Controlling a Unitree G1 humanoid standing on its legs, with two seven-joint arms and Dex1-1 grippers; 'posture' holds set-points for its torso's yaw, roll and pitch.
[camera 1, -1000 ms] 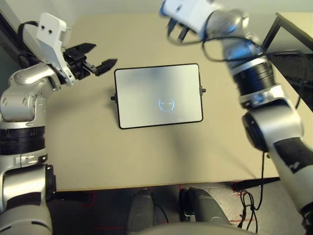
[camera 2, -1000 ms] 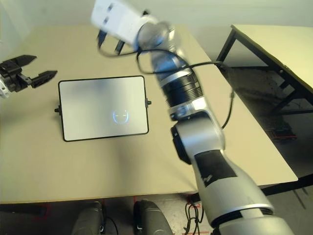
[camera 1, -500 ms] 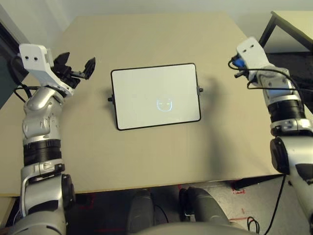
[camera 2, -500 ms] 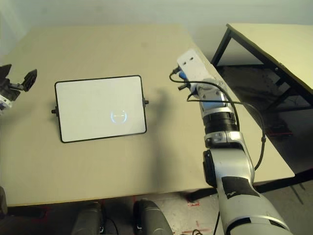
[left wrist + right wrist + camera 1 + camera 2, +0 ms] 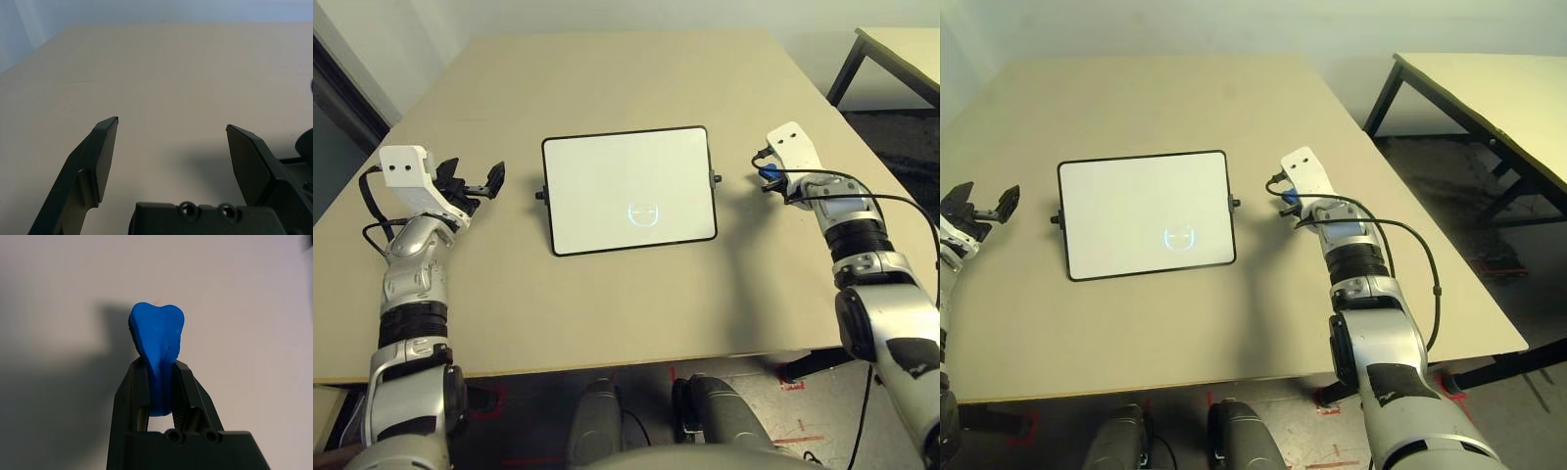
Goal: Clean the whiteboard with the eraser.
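The robot's right gripper will release the eraser on the bare tan table just off the whiteboard's short side (image 5: 762,181) (image 5: 135,366).
The whiteboard (image 5: 628,191) lies flat in the middle of the table, white with a thin black frame and a small bluish round mark (image 5: 644,212) right of its centre. To the right of the board, off its short side, my right gripper (image 5: 770,180) hovers shut on the eraser (image 5: 157,342), a bright blue block squeezed between the fingers with its end sticking out. The eraser (image 5: 769,173) is apart from the board. My left gripper (image 5: 475,181) stands open to the left of the board, nothing between its fingers (image 5: 100,154).
The tan table (image 5: 607,78) spreads wide around the board. A second table with black legs (image 5: 1489,88) stands off to the right. A black cable (image 5: 1410,245) loops along my right forearm.
My right arm swung from over the board's far edge down to its right side, still holding the eraser. My left arm drew back to the left, away from the board.
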